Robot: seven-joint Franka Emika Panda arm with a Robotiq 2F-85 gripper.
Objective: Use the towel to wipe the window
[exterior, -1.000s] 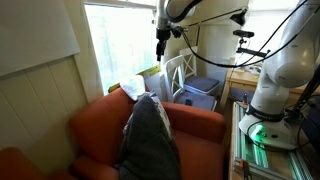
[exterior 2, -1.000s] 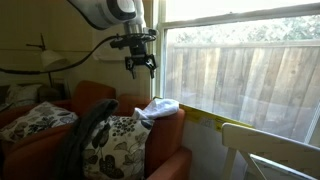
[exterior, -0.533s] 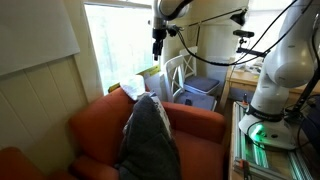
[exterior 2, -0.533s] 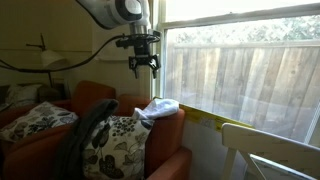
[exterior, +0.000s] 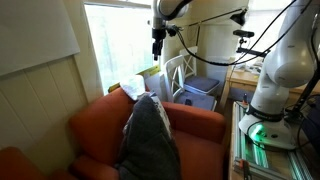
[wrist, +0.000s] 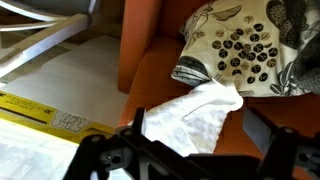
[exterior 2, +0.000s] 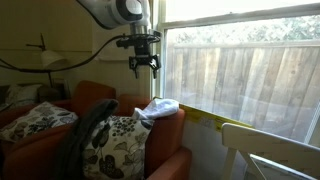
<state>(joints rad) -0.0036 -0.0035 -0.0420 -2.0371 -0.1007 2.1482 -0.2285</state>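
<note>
Next, I lower my gripper to the white towel's end (exterior: pixel 132 84) (wrist: pixel 182 128) nearest the window, on the top of the orange armchair's backrest, and close it there.
A white towel (wrist: pixel 195 118) lies crumpled on the top of an orange armchair's backrest, next to the window. It shows in both exterior views (exterior: pixel 133 90) (exterior 2: pixel 158 108). The window (exterior 2: pixel 245 70) has a wooden fence behind it and also shows in an exterior view (exterior: pixel 118 45). My gripper (exterior 2: pixel 146 70) hangs well above the towel, fingers pointing down, open and empty. In the wrist view the two dark fingers (wrist: pixel 200 150) frame the towel below.
The orange armchair (exterior: pixel 195 125) holds a grey jacket (exterior: pixel 150 135) and patterned cushions (exterior 2: pixel 110 140) (wrist: pixel 240 45). White chairs with grey-blue seats (exterior: pixel 203 90) stand by the window. A printed yellow strip (wrist: pixel 45 112) runs along the sill.
The gripper shifted toward the window over the first half second; since then nothing has visibly moved. The towel lies as before.
</note>
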